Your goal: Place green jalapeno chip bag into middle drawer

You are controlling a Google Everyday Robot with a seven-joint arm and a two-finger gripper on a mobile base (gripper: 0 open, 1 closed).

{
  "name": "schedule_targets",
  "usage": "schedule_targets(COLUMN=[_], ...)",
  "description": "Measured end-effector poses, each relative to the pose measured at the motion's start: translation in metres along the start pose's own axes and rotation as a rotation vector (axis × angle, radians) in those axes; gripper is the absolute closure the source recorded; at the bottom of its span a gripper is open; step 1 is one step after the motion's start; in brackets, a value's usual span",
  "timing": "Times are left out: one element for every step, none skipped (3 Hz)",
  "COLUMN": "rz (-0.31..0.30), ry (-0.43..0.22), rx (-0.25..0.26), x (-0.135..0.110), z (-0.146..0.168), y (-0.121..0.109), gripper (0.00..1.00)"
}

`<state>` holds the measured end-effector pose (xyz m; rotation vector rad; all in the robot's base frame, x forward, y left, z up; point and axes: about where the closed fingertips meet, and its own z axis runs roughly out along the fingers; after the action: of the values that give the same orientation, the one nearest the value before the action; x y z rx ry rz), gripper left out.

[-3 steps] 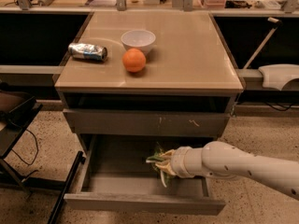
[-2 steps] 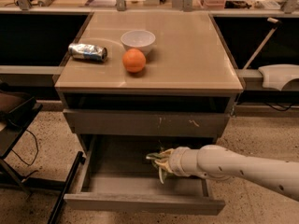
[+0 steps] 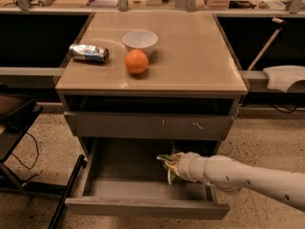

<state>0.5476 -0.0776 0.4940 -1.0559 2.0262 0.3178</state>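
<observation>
Next, I release the green jalapeno chip bag on the middle drawer's grey bottom, toward my arm's side (image 3: 179,165). The bag is now held over the drawer's inside.
The middle drawer (image 3: 147,208) of the cabinet is pulled open, showing its smooth grey inside. My gripper (image 3: 167,164) reaches in from the right on a white arm and hangs over the right half of the drawer's inside. It is shut on the green jalapeno chip bag (image 3: 164,157). Only a small dark green sliver of the bag shows at the pale fingertips; the rest is hidden by the gripper.
Above the open drawer is a shut grey drawer front with pale scratches (image 3: 147,126). On the cabinet top stand a white bowl (image 3: 140,41), an orange (image 3: 136,61) and a crushed silver-blue can (image 3: 89,53). A dark stand (image 3: 19,128) is at the left.
The gripper with the bag has crept slightly down and further back inside the open drawer. Nothing on the cabinet top has moved.
</observation>
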Motion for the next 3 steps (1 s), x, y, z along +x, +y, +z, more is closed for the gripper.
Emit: schedule_targets(rz=[0.018,0.018,0.003], ry=[0.041,0.042,0.057], rx=[-0.013,-0.013,-0.002], x=[0.0327,0.0329,0.0316], z=[0.0106,0.0106,0.0094], y=[0.0062,0.0062,0.0096], gripper=[1.0,1.0,1.0])
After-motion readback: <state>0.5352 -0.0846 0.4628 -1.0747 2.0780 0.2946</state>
